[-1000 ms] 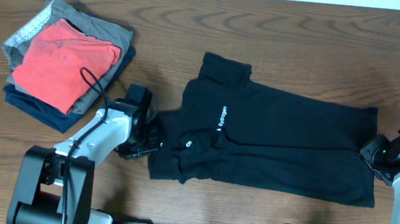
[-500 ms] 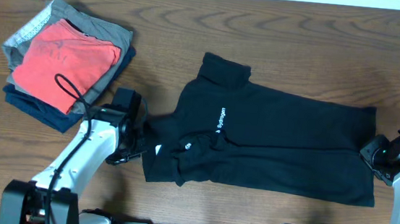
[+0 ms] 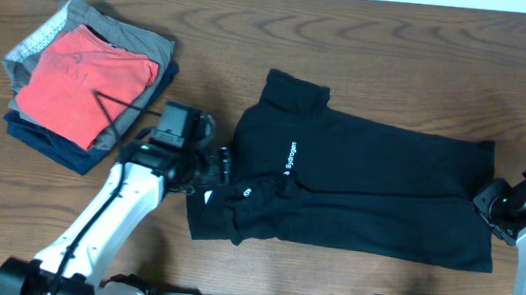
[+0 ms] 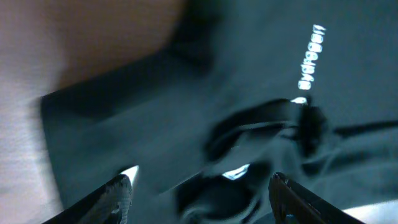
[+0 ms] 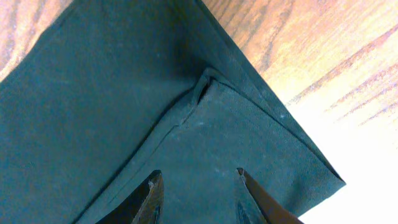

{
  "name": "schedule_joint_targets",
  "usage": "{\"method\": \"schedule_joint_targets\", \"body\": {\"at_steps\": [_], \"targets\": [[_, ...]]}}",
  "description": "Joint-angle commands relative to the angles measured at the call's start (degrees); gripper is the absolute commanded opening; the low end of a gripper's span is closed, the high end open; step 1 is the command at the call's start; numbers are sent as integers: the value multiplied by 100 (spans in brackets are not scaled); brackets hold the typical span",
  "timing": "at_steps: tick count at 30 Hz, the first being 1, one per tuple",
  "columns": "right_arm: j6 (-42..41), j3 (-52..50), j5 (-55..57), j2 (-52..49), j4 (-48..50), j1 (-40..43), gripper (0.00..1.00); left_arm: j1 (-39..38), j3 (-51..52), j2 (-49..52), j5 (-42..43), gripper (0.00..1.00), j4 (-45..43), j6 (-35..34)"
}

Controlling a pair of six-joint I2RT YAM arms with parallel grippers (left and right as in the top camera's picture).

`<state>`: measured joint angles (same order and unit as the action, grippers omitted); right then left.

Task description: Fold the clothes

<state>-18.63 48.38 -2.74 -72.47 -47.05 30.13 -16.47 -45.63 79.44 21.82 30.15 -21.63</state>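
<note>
The black shirt is bunched over itself below the white chest lettering, so before folding, my left gripper needs to grab the shirt's raised fold (image 3: 291, 180) next to the lettering.
The clothes, a black shirt (image 3: 363, 199) with white chest lettering (image 3: 291, 157), lie spread flat across the middle of the table, collar toward the left. My left gripper (image 3: 221, 168) hovers at the shirt's left side. In the blurred left wrist view its jaws (image 4: 200, 190) stand wide apart over rumpled black fabric (image 4: 155, 112) with nothing between them. My right gripper (image 3: 484, 200) sits at the shirt's right edge. The right wrist view shows it (image 5: 199, 183) open above the flat hem corner (image 5: 249, 118).
A stack of folded garments (image 3: 152, 47) with a red one (image 3: 78, 79) on top sits at the far left, close behind the left arm. Bare wooden table (image 3: 395, 54) lies beyond the shirt. The table's front edge runs just below both arms.
The left gripper tugged the shirt's left edge leftward, then opened and let go, shifting right and toward the far side. The right gripper has stayed in place.
</note>
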Motion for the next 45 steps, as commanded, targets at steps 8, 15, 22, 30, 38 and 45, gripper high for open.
{"method": "schedule_joint_targets", "body": {"at_steps": [8, 15, 22, 30, 38, 45], "targets": [[70, 85, 79, 35, -57, -48, 36, -745, -59, 966, 197, 73, -994, -118], [70, 85, 79, 35, -57, -48, 36, -844, -59, 1014, 197, 6, -1110, -116], [70, 85, 79, 35, -57, -48, 36, -852, -70, 1014, 197, 63, -1252, -42], [70, 85, 79, 35, -57, -48, 36, -1132, -70, 1021, -109, 72, -1506, 1331], [70, 85, 79, 35, -48, -48, 36, -1475, -68, 1040, -243, 72, -1399, 1692], [70, 85, 79, 35, -35, -48, 36, -1641, -68, 1069, -605, 62, -1390, 1899]]}}
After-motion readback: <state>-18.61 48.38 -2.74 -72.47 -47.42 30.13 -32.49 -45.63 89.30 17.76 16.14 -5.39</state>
